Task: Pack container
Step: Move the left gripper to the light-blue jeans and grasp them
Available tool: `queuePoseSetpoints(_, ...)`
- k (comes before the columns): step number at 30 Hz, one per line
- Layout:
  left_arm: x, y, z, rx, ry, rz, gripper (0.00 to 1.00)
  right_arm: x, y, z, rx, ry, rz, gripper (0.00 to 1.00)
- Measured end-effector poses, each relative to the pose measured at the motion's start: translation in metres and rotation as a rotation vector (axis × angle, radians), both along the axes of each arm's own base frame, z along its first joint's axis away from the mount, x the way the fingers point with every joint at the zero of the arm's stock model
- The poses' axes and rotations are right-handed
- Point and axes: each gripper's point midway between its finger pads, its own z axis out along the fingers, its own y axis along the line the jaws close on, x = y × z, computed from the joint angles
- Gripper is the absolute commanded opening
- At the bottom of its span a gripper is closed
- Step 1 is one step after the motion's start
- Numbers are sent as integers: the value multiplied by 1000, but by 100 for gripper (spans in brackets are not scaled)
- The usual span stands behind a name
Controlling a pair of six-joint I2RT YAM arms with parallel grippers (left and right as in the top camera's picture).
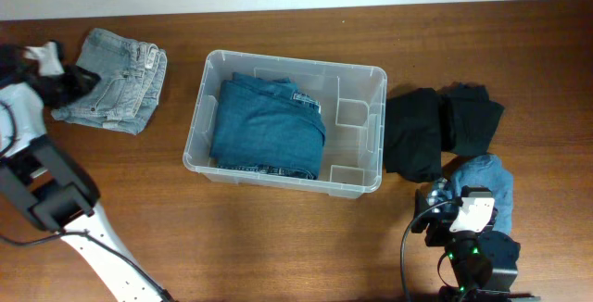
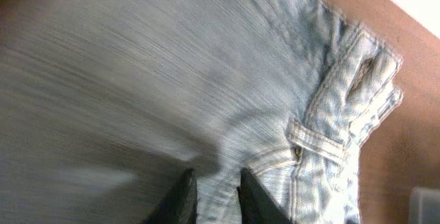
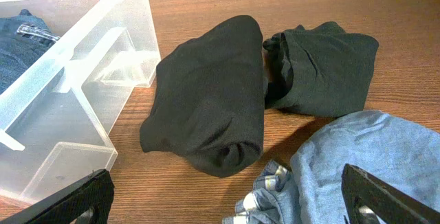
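Observation:
The light denim shorts are slanted to the clear container, so I will turn them square with my left gripper and take hold again of their edge [image 1: 70, 103] facing away from it before lifting.
The clear container [image 1: 375, 131] stands mid-table with a folded dark teal denim garment [image 1: 269, 126] in its left part; its right part is bare. It also shows in the right wrist view [image 3: 82, 66]. My left gripper [image 1: 72, 84] is at the far left on the light denim shorts [image 1: 120, 78]. In the left wrist view its fingers [image 2: 214, 191] are close together with a fold of the shorts [image 2: 206, 66] between them. My right gripper [image 3: 227, 203] is wide open and empty, low over a light blue garment [image 3: 364, 155] at the front right.
A folded black garment [image 1: 414, 137] and a dark grey one [image 1: 474, 115] lie right of the container; both show in the right wrist view, black [image 3: 206, 100] and grey [image 3: 323, 66]. The light blue garment [image 1: 486, 180] lies in front of them.

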Motion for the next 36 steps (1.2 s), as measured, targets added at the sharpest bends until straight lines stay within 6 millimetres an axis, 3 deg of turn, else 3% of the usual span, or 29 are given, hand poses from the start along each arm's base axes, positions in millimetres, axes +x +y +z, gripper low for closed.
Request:
queuePoseSetpoints(3, -17, -29, -24, 29, 171, -28, 1, 0, 0, 0, 0, 0, 0, 98)
queuePoseSetpoints(6, -38, -33, -29, 79, 319, 8, 1, 0, 0, 0, 1, 0, 0, 98)
queuePoseSetpoints(9, -76, -36, -32, 67, 525, 93, 1, 0, 0, 0, 0, 0, 0, 98)
queuePoseSetpoints(13, -111, -42, -35, 33, 695, 154, 1, 0, 0, 0, 0, 0, 0, 98)
queuePoseSetpoints(19, -129, -47, -35, 10, 789, 199, 1, 0, 0, 0, 0, 0, 0, 98)
queuePoseSetpoints(21, -122, -44, -33, 40, 742, 158, 16, 0, 0, 0, 0, 0, 0, 98)
queuePoseSetpoints(23, -113, -38, -22, 88, 682, 102, 54, 0, 0, 0, 0, 0, 0, 98)
queuePoseSetpoints(24, -107, -33, -14, 120, 641, 82, 65, 0, 0, 0, 0, 0, 0, 98)
queuePoseSetpoints(25, -90, -22, 12, 180, 542, 71, 70, 0, 0, 0, 0, 0, 0, 98)
queuePoseSetpoints(26, -84, -15, 27, 208, 496, 68, 73, 0, 0, 0, 0, 0, 0, 98)
queuePoseSetpoints(27, -73, 1, 59, 262, 396, 91, 73, 0, 0, 0, 1, 0, 0, 98)
queuePoseSetpoints(30, -69, 30, 94, 296, 256, 84, 74, 0, 0, 0, 1, 0, 0, 98)
queuePoseSetpoints(32, -75, 46, 93, 276, 220, 62, 74, 0, 0, 0, 0, 0, 0, 98)
queuePoseSetpoints(36, -87, 68, 62, 207, 197, 8, 78, 0, 0, 0, 0, 0, 0, 98)
